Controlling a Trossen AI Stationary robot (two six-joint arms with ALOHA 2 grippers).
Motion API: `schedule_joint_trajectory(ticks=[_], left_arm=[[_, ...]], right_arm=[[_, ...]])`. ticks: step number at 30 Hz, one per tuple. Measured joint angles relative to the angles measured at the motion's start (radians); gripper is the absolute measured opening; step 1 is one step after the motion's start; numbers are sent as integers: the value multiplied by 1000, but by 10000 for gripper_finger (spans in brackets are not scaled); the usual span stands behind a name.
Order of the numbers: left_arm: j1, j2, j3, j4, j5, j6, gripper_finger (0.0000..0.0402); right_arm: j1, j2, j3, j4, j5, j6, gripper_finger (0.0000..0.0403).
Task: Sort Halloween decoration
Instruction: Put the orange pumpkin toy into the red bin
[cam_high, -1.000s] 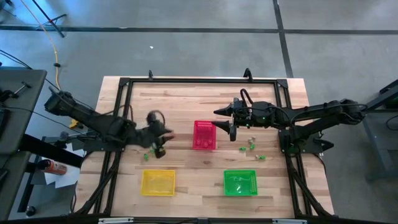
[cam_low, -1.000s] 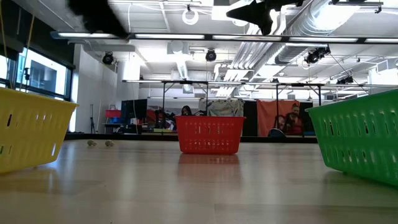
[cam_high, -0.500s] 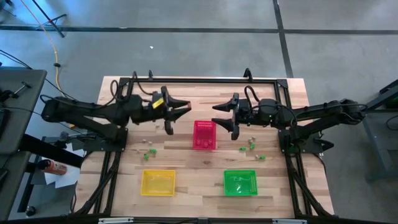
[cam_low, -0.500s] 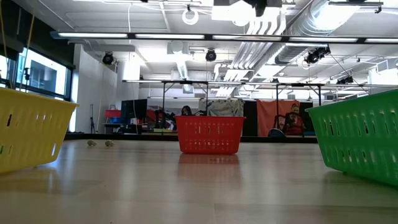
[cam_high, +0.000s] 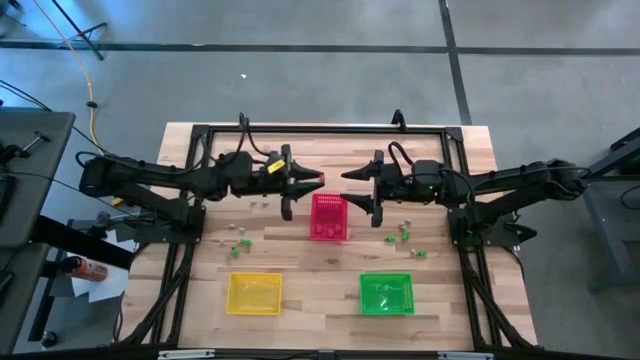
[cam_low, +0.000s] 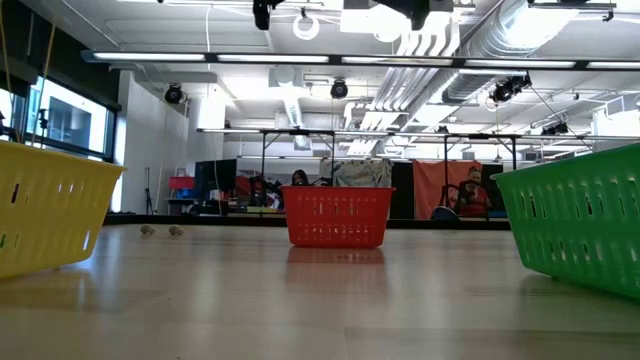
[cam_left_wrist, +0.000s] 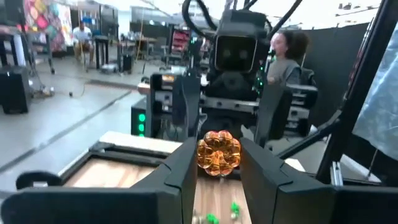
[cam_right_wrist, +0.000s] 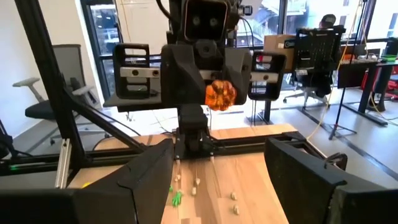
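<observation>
Next, the left gripper releases the orange decoration, now held high above the table, inside the red basket (cam_high: 328, 218).
My left gripper (cam_high: 311, 183) reaches level from the table's left and is shut on an orange, bumpy decoration (cam_left_wrist: 219, 153), high above the table just off the far left corner of the red basket (cam_high: 328, 217). My right gripper (cam_high: 358, 192) faces it from the right, open with nothing between its fingers, which stand wide apart in the right wrist view (cam_right_wrist: 221, 177). That view also shows the orange decoration (cam_right_wrist: 220, 94) ahead. Green decorations (cam_high: 238, 243) lie on the table at the left, and whitish and green ones (cam_high: 404, 233) at the right. My left gripper pinches the orange decoration by its two opposite sides (cam_left_wrist: 203, 155) between the free ends of its two fingers. The fingers lie level and point toward the table's right. The decoration is lifted clear, high above the table.
A yellow basket (cam_high: 254, 293) and a green basket (cam_high: 386, 293) stand near the front edge. A black frame (cam_high: 320, 130) runs around the tabletop. Two small decorations (cam_low: 160, 231) show far off in the low view. A person (cam_left_wrist: 287, 46) is in the room beyond the right arm.
My left gripper has risen from low over the green decorations at the left, swung toward the far edge and then right to the red basket's far left corner, and tipped up from pointing down to level, carrying the orange decoration. My right gripper has rolled slightly in place.
</observation>
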Motion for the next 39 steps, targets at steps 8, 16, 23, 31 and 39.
schedule_joint_trajectory(ticks=[8,16,23,31,39], left_arm=[[0,0,0,-6,-2,28,88],[0,0,0,-4,-2,3,88],[6,1,41,-148,-26,-17,88],[8,160,209,-432,-24,151,88],[-15,393,243,-516,-17,152,88]], right_arm=[[0,0,0,-2,0,0,248],[0,-3,0,1,16,-13,248],[0,-55,0,7,100,-72,248],[-6,-106,0,3,175,-97,248],[-8,-114,0,-11,191,-85,248]])
